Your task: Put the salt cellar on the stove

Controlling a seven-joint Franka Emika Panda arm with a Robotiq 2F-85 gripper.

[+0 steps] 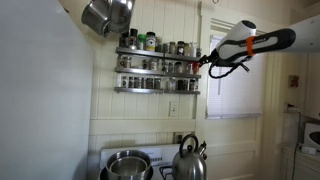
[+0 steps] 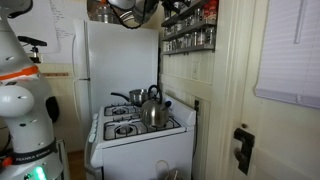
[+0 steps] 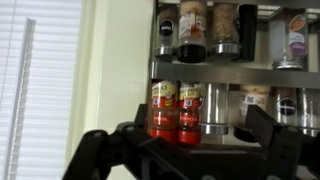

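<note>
The upper part of the salt cellar (image 1: 186, 69) (image 3: 214, 125), the clear shaker beside the two red-capped spice jars, should be gripped next by my gripper.
The salt cellar (image 3: 212, 108) is a clear shaker. It stands on the middle shelf of a wall spice rack (image 1: 155, 89), to the left of two red-capped spice jars (image 3: 175, 110). My gripper (image 3: 200, 128) is open just in front of that shelf, one finger beyond the red jars and the other beyond the shaker, holding nothing. In an exterior view the gripper (image 1: 203, 62) is at the rack's right end, high above the stove. The white stove (image 2: 140, 140) stands below the rack and carries a steel kettle (image 2: 152, 110).
A steel pot (image 1: 127, 165) sits on the stove next to the kettle (image 1: 188, 160). Pans (image 1: 105, 15) hang above the rack. More jars fill the upper shelf (image 3: 200, 30). A window with blinds (image 3: 35, 80) is beside the rack and a white fridge (image 2: 115, 60) stands behind the stove.
</note>
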